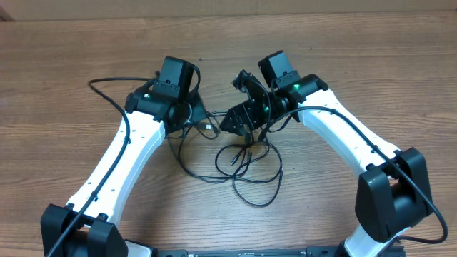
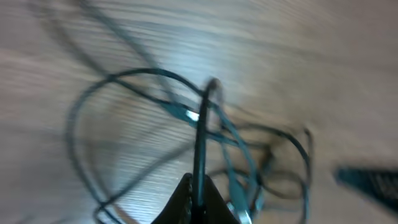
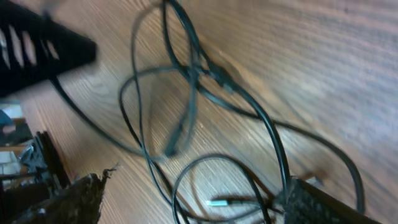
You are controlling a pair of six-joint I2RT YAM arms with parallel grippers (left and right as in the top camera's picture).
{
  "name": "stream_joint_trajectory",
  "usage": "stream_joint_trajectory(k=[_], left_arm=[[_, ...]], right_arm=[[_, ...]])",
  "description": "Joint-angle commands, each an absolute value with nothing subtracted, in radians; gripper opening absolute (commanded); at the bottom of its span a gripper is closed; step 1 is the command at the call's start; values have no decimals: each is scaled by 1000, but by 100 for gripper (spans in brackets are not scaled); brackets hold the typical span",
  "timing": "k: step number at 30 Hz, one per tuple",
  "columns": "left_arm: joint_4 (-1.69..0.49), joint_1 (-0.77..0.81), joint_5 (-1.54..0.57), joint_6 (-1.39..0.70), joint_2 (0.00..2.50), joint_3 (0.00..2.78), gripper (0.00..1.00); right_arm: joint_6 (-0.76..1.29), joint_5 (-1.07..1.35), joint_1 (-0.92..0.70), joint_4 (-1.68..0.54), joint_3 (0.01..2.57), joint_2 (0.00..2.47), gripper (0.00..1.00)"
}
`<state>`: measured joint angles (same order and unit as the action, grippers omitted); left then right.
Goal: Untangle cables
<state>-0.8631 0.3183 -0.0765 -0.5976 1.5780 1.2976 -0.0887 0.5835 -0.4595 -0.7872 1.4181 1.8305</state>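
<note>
The robot's left gripper should release the piece of black cable on the wooden table (image 1: 216,107), just beyond the small plug end.
The thin black cables (image 1: 246,168) lie as loose tangled loops on the wooden table between the two arms. My left gripper (image 1: 202,123) is shut on one black cable strand (image 2: 200,137), which rises from its fingertips (image 2: 198,186) to the tangle. My right gripper (image 1: 241,123) hovers over the upper part of the loops with its fingers wide apart (image 3: 193,199); cable loops (image 3: 186,93) and a small plug end (image 3: 217,203) lie between and beyond them, none gripped.
The wooden table (image 1: 343,64) extends all around the tangle. A thicker black arm cable (image 1: 107,89) arcs at the left arm's side. The left arm's black gripper body (image 3: 37,43) shows at the top left of the right wrist view.
</note>
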Motion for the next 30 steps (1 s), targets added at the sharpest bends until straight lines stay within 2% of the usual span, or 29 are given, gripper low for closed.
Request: stream_joint_trajectory(k=[1, 13, 17, 25, 26, 28, 30], left_arm=[[-849, 315, -351, -324, 1556, 1312, 4], [-675, 315, -667, -230, 1555, 1312, 4], [-668, 315, -673, -224, 1555, 1312, 4], [-673, 315, -674, -208, 1548, 1312, 4], [-676, 315, -674, -208, 1548, 1312, 4], [-680, 315, -673, -207, 1548, 1312, 4], [-683, 315, -670, -205, 1548, 1312, 5]], right_arm=[[-85, 631, -459, -758, 1413, 1841, 93], [-159, 619, -459, -757, 1413, 1843, 93], [-159, 593, -459, -763, 1413, 1843, 80], [-169, 513, -459, -771, 1413, 1843, 76], [-176, 513, -459, -771, 1413, 1843, 74], [-186, 513, -459, -772, 1413, 1843, 62], [-186, 517, -459, -773, 1413, 1843, 40]])
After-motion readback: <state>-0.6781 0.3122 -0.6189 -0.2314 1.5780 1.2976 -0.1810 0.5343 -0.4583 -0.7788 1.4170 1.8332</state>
